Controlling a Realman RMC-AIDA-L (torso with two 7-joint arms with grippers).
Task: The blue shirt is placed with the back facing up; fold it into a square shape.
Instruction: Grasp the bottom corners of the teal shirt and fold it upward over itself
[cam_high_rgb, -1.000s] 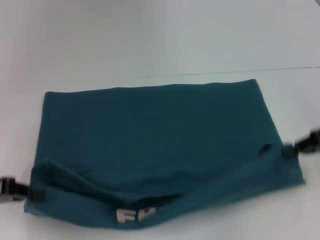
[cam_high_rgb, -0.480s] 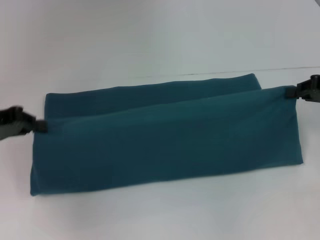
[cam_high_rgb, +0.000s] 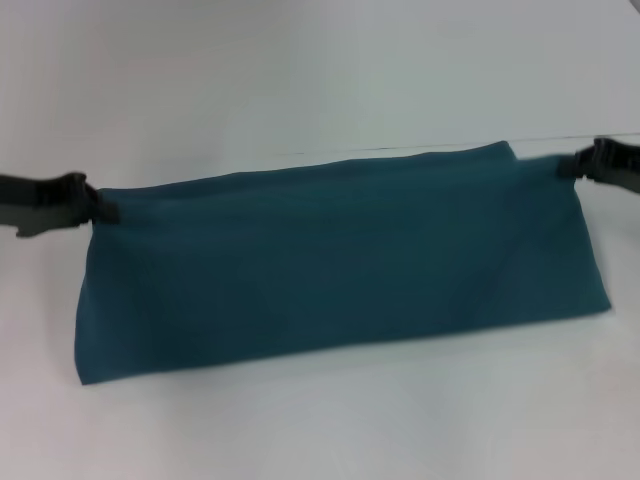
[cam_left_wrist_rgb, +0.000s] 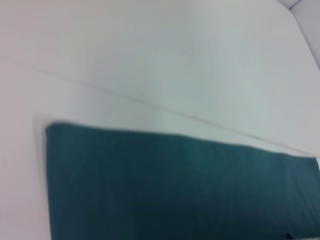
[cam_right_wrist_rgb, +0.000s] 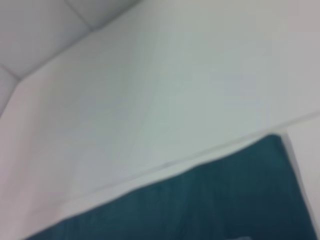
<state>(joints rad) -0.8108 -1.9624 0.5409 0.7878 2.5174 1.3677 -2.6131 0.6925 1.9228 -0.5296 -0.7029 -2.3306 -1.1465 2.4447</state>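
Note:
Next, I let go of the blue shirt's held corner, now near the band's far edge, with my left gripper just inside the band's far edge (cam_high_rgb: 136, 198), near its end.
The blue shirt (cam_high_rgb: 340, 260) lies folded into a long teal band across the white table, plain side up, with no lettering showing. My left gripper (cam_high_rgb: 100, 208) is shut on its far left corner, and my right gripper (cam_high_rgb: 572, 166) is shut on its far right corner. Both corners sit near the band's far edge. In the left wrist view the blue shirt (cam_left_wrist_rgb: 175, 190) fills the lower part as a flat strip. The blue shirt (cam_right_wrist_rgb: 210, 205) also shows in the right wrist view. Neither wrist view shows its own fingers.
The white table (cam_high_rgb: 320, 80) stretches beyond the shirt, with a thin seam line (cam_high_rgb: 610, 136) running across behind it. A strip of bare tabletop (cam_high_rgb: 330, 430) lies in front of the shirt.
Both grippers carried the near edge of the shirt up and away over its far part. The lettering is now hidden and the shirt lies as a narrower band.

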